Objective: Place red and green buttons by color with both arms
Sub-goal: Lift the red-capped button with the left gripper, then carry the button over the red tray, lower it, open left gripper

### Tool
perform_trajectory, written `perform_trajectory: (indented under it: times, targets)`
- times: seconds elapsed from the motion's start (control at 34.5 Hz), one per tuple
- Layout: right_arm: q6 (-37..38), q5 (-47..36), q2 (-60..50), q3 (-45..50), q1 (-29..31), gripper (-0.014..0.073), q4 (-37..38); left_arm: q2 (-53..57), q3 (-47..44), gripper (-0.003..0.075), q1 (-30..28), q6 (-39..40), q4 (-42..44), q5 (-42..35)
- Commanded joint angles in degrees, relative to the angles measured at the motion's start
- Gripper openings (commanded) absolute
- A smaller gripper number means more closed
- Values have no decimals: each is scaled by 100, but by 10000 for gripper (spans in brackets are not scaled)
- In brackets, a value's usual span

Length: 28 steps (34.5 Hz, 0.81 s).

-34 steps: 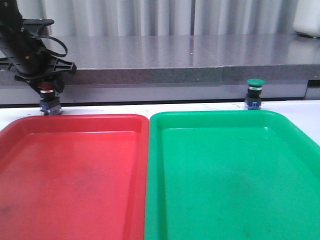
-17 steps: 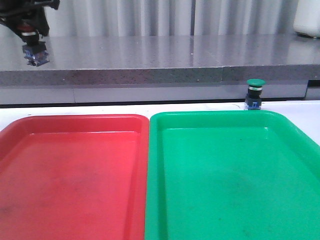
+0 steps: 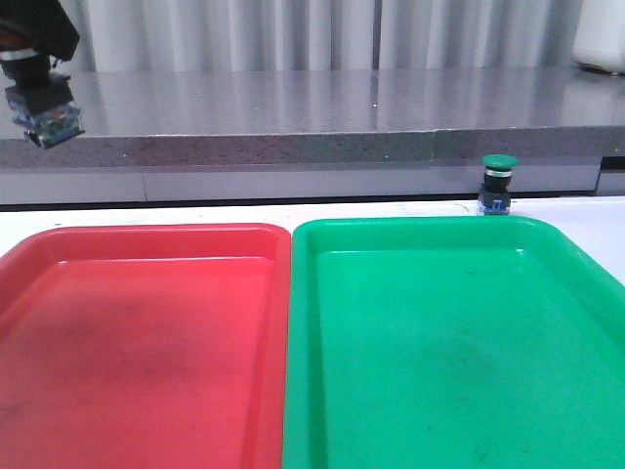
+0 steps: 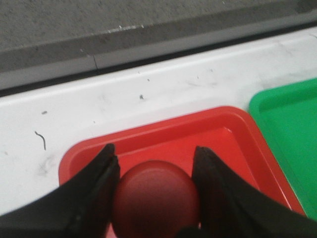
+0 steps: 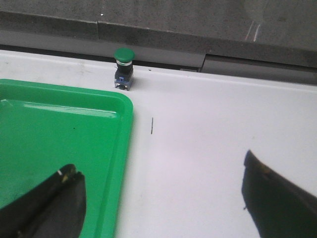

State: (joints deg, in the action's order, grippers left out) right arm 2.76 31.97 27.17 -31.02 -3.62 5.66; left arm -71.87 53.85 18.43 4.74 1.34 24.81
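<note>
My left gripper will set the red button upright on the red tray's bottom [image 3: 90, 356], placing it in the half that is farther from the green tray. The red button hangs high above that tray.
My left gripper [image 4: 154, 163] is shut on the red button [image 4: 154, 198], its dark red cap held between the two black fingers. In the front view that button [image 3: 44, 109] hangs high at the far left, above the far left corner of the red tray [image 3: 146, 244]. The green button [image 3: 498, 183] stands upright on the white table just behind the green tray [image 3: 420, 234]; it also shows in the right wrist view [image 5: 123, 67]. My right gripper [image 5: 161, 173] is open and empty, well short of the green button, over the green tray's edge [image 5: 124, 148] and the table.
The red tray [image 4: 148, 129] and green tray [image 4: 287, 104] lie side by side and fill the front of the white table [image 5: 213, 129]. A grey stone ledge [image 3: 342, 117] runs along the back. A white container [image 3: 601, 34] stands at the far right on it.
My left gripper has lifted the red button off the table behind the red tray and carried it up and to the left. The green button has not moved.
</note>
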Motion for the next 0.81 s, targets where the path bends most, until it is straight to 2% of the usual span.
perform_trajectory:
  times: [0.0, 0.17, 0.41, 0.78]
  targets:
    - [-42, -383, 65, -191, 25, 652, 62, 381, -237, 167, 262, 16, -134, -373]
    - [-42, -383, 65, -191, 25, 652, 62, 420, -834, 167, 594, 16, -219, -499]
    - [-42, -383, 65, -191, 25, 652, 62, 388, -1256, 167, 602, 16, -231, -1370]
    - [-42, -383, 65, -191, 25, 652, 62, -1058, -1256, 167, 602, 50, -239, -1705]
